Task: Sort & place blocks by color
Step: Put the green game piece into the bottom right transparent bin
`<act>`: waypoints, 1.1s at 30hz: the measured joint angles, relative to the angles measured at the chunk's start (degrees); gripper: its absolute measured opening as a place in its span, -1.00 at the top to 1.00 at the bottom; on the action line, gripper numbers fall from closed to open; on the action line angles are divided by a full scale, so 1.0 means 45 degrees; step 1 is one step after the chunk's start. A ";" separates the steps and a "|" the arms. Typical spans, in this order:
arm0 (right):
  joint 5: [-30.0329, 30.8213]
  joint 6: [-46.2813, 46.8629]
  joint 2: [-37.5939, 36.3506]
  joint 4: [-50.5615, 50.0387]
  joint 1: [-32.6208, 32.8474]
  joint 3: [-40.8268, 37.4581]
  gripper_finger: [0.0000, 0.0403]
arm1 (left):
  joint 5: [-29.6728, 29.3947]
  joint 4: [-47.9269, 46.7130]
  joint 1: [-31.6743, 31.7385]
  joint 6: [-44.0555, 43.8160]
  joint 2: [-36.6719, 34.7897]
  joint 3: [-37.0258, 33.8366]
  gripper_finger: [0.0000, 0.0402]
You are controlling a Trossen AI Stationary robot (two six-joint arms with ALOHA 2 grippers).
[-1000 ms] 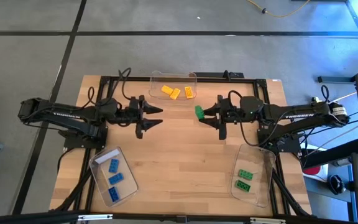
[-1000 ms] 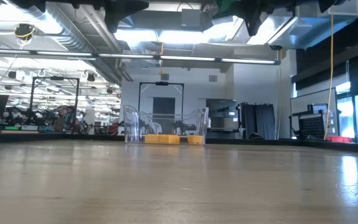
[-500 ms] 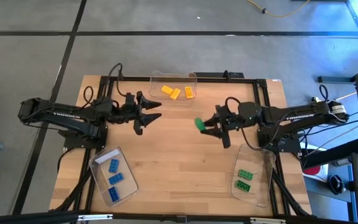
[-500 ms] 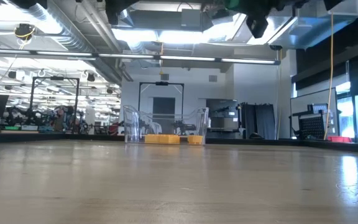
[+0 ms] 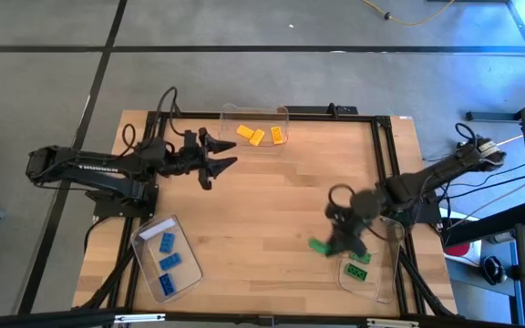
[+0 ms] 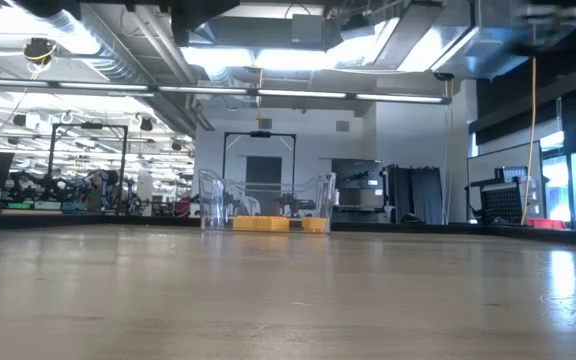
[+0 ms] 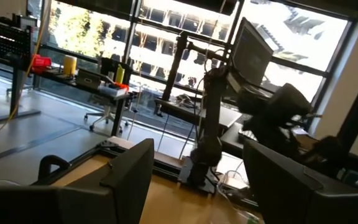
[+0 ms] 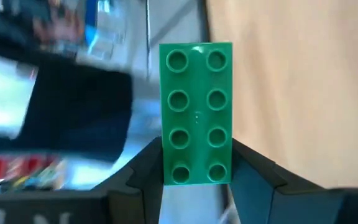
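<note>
Next, my right gripper lets go of its green block just beside the other green blocks in the clear tray (image 5: 366, 246), on the side nearer my right arm's base.
My right gripper (image 5: 329, 242) hangs over the table's near right, just left of the clear tray (image 5: 383, 273) that holds two green blocks (image 5: 357, 271), and it is shut on another green block (image 5: 318, 245). In the right wrist view that block (image 8: 196, 93) shows its eight studs. My left gripper (image 5: 223, 164) hovers open over the far left-middle; its fingers (image 7: 129, 168) stand wide apart on nothing. Three yellow-orange blocks (image 5: 257, 135) lie in the far tray (image 5: 230, 116). Three blue blocks (image 5: 168, 260) lie in the near left tray (image 5: 146, 235). My right gripper pinches the green block between its two fingers at one short end (image 8: 195, 171), one finger (image 8: 143, 171) on each long side. The rest of the block sticks out past the fingertips, studded face toward the wrist camera. It is lifted clear of the table.
The wooden table's middle (image 5: 262, 205) lies bare between the three trays. A black frame (image 5: 376, 137) runs along the table's far and side edges. The far tray (image 6: 266, 203) with its yellow blocks shows in the low view. Cables hang off the right edge.
My right gripper has swung from the far middle of the table toward the near right, down to the edge of the green tray, turning as it went and carrying the green block along. My left gripper has stayed open and nearly in place.
</note>
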 joint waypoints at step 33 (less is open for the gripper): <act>0.4374 0.7580 0.3101 -0.9841 0.6308 -0.0137 0.29 | -0.0003 0.0000 0.0845 -0.0029 0.0005 0.0000 -0.19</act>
